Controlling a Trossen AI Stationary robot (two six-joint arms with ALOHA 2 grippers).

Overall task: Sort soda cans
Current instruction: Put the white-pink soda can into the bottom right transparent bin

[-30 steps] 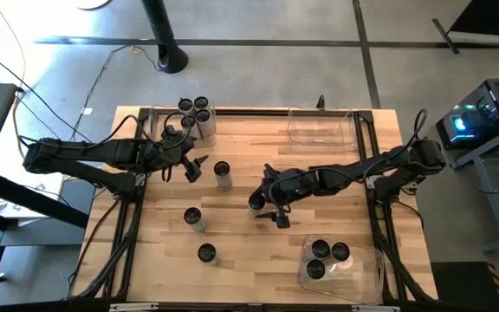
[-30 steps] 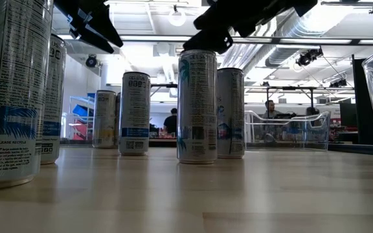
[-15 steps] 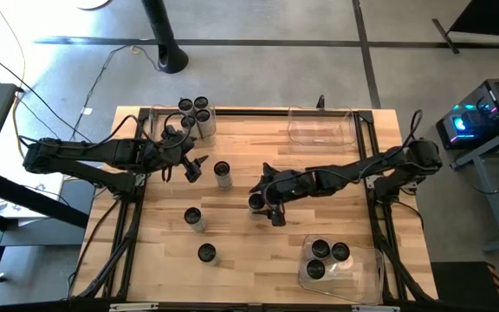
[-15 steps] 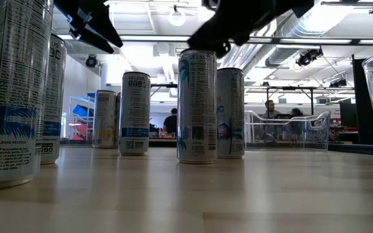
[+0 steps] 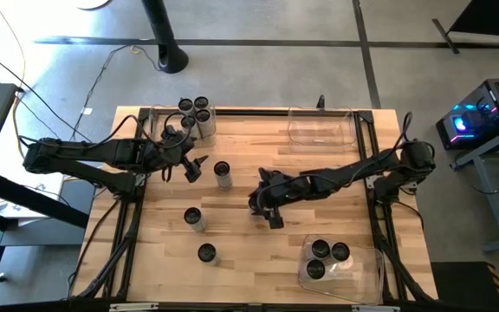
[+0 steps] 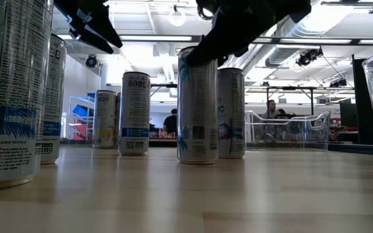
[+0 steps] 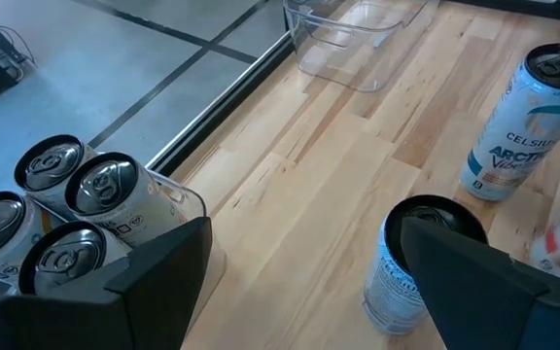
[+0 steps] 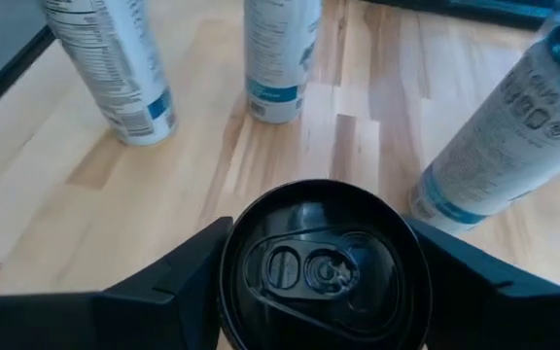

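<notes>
The robot's right gripper needs to release the soda can in the free corner of the near clear bin (image 5: 330, 276), next to that bin's cans.
Several soda cans stand upright on the wooden table. My right gripper (image 5: 262, 209) is at the table's middle, shut on one soda can (image 8: 319, 267); the low view shows this can (image 6: 197, 107) standing on its base. My left gripper (image 5: 193, 165) hangs open in the air near the far left, touching nothing, beside a loose can (image 5: 222, 173). Two more loose cans (image 5: 193, 218) (image 5: 206, 253) stand nearer the front. Several cans sit in a clear bin (image 5: 199, 130) at the far left, and three in a clear bin (image 5: 362, 269) at the near right. My right gripper holds the can by its upper end, one finger (image 8: 178, 282) against each side of the wall just below the rim (image 8: 229, 243). The fingers slant down from the table's right side. The can stands upright with its base on the table.
An empty clear bin (image 5: 323, 130) stands at the far right. A can (image 8: 494, 136) stands close beyond the held one, and two others (image 8: 115, 68) (image 8: 280, 58) farther off. People show in the room behind the table (image 6: 271, 110).
My right gripper has sunk a little and slid toward the table's left, coming down around the top of the middle can, and the gap between its fingers has narrowed onto it. The can has stayed upright in its place.
</notes>
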